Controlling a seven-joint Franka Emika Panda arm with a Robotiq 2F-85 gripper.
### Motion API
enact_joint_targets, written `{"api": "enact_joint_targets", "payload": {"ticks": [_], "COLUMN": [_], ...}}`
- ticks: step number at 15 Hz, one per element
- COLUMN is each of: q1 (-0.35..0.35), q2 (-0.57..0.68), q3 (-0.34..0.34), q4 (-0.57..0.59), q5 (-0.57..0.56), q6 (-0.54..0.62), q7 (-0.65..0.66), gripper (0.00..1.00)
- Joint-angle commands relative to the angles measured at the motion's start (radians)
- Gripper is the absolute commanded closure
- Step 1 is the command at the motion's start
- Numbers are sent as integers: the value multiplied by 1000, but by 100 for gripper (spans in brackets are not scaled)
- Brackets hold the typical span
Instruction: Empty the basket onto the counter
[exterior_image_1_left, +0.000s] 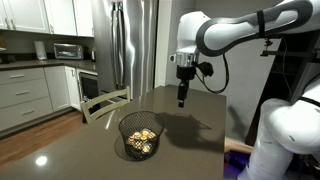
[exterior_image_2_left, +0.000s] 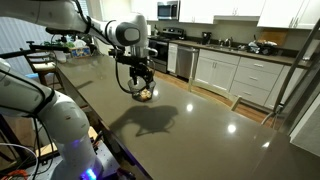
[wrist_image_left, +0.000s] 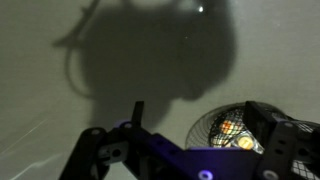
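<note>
The black wire-mesh basket has its rim on the side nearest my gripper. My gripper needs to go there next and close on the basket's rim (exterior_image_1_left: 160, 117) (wrist_image_left: 203, 120).
The black wire-mesh basket (exterior_image_1_left: 138, 137) stands upright on the dark glossy counter (exterior_image_1_left: 190, 145) and holds several small gold and orange wrapped items. It shows in both exterior views, here too (exterior_image_2_left: 143, 92). My gripper (exterior_image_1_left: 182, 99) hangs above the counter, higher than the basket and a little to its side, touching nothing. In an exterior view it (exterior_image_2_left: 139, 73) sits just over the basket. In the wrist view the gripper (wrist_image_left: 200, 115) is open and empty, and the basket (wrist_image_left: 222, 128) lies below, near the right finger.
A stainless fridge (exterior_image_1_left: 125, 45), white cabinets (exterior_image_1_left: 25, 95) and a toaster oven (exterior_image_1_left: 68, 50) stand beyond the counter's far edge. The white robot body (exterior_image_1_left: 285, 135) is at the counter's near corner. More white cabinets (exterior_image_2_left: 240, 75) line the wall.
</note>
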Motion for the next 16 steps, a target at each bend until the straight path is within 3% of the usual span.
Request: {"api": "enact_joint_targets", "payload": {"ticks": [1,8,16], "q1": [26,-25,-13], "q2": [65,165,281], "q3": [12,70,80], "q4": [48,53,76], "q5": [94,49,73], "q6": [54,305,324], "q7": [59,249,318], "gripper": [0,0,0]}}
